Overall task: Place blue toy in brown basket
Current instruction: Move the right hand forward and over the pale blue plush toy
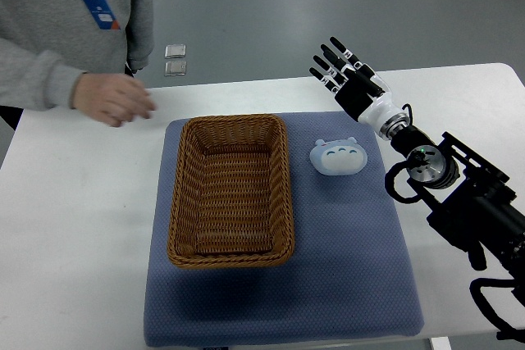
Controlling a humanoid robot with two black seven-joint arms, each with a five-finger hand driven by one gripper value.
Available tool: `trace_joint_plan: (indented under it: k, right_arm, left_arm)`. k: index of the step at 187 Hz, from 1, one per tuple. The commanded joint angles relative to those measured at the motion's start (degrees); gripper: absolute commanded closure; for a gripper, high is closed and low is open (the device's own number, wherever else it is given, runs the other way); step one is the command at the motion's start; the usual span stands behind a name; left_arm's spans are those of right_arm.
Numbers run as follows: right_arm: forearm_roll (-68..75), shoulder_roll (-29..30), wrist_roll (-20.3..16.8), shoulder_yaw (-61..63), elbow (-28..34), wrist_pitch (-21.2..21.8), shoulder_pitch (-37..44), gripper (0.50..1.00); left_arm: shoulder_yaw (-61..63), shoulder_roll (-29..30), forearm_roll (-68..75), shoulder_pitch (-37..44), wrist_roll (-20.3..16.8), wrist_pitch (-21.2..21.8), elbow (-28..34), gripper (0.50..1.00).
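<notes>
My right gripper goes to the blue toy next and closes on the toy's end (351, 152) farthest from the brown basket.
A small light-blue plush toy (337, 157) lies on the blue mat (353, 268), just right of the brown wicker basket (230, 193). The basket is empty. My right hand (343, 74) hovers above and behind the toy, near the mat's far right corner. Its fingers are spread and hold nothing. The hand is apart from the toy. My left arm does not show.
A person in a grey sweater stands at the far left, one hand (112, 98) moving above the white table (74, 227)'s far left corner, left of the basket. My right arm's black links (472, 202) cross the table's right side.
</notes>
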Motion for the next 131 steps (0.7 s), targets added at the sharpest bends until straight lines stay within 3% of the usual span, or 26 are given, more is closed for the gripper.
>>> trace_joint_plan:
  k: [1, 85, 131]
  right_arm:
    - [-0.01, 0.00, 0.00, -0.15, 0.06, 0.00, 0.00, 0.589]
    - [-1.68, -1.67, -0.70, -1.12, 0.94, 0.79, 1.50, 0.589]
    - [-20.58, -13.36, -6.41, -14.74, 4.72, 1.40, 12.22, 0.589]
  left_arm:
    - [0.06, 0.00, 0.00, 0.06, 0.00, 0.01, -0.01, 0.500]
    - [-0.12, 0.00, 0.00, -0.02, 0.00, 0.01, -0.01, 0.500]
    - [-0.12, 0.00, 0.00, -0.02, 0.00, -0.08, -0.18, 0.500]
